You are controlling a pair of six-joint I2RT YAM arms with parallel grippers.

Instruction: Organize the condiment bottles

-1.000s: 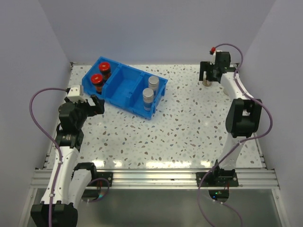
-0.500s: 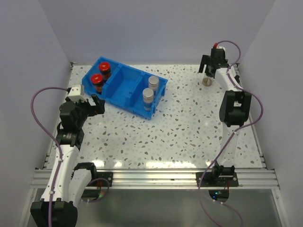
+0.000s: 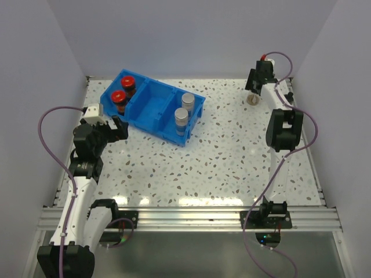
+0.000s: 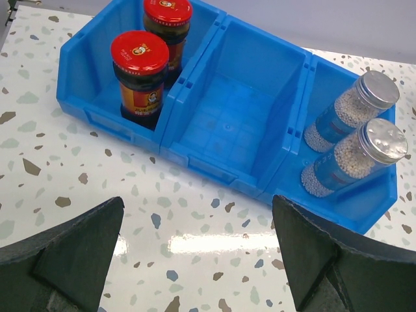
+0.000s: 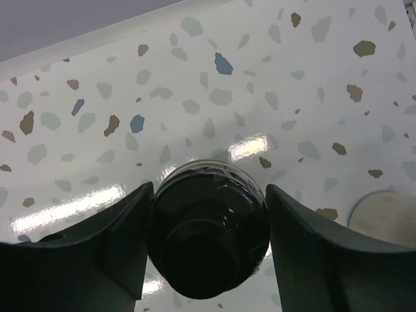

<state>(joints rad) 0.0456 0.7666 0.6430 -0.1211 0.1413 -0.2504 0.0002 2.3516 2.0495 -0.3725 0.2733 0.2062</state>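
Next, I release the black-capped bottle with my right gripper near the centre of the blue bin's empty middle compartment (image 3: pixel 154 109).
A blue three-part bin (image 3: pixel 152 104) (image 4: pixel 240 123) sits at the back left. Two red-capped jars (image 3: pixel 123 92) (image 4: pixel 140 75) stand in its left compartment. Two silver-capped, blue-labelled bottles (image 3: pixel 184 110) (image 4: pixel 351 140) stand in its right compartment, and the middle one holds nothing. At the back right, my right gripper (image 3: pixel 255 84) (image 5: pixel 208 195) is shut on a small dark black-capped bottle (image 5: pixel 208 250) that stands on the table, a finger pressed to each side. My left gripper (image 3: pixel 119 128) (image 4: pixel 195 214) hangs open over bare table just in front of the bin.
A second black-capped bottle (image 3: pixel 252 99) (image 5: pixel 385 218) stands on the speckled tabletop (image 3: pixel 232 150) right beside the right gripper. Walls close in the table at the back and on both sides; the back wall is close behind the right gripper.
The right gripper turned and settled at the back right corner, and its fingers closed from wide apart onto the dark bottle. The left arm and the bin did not move.
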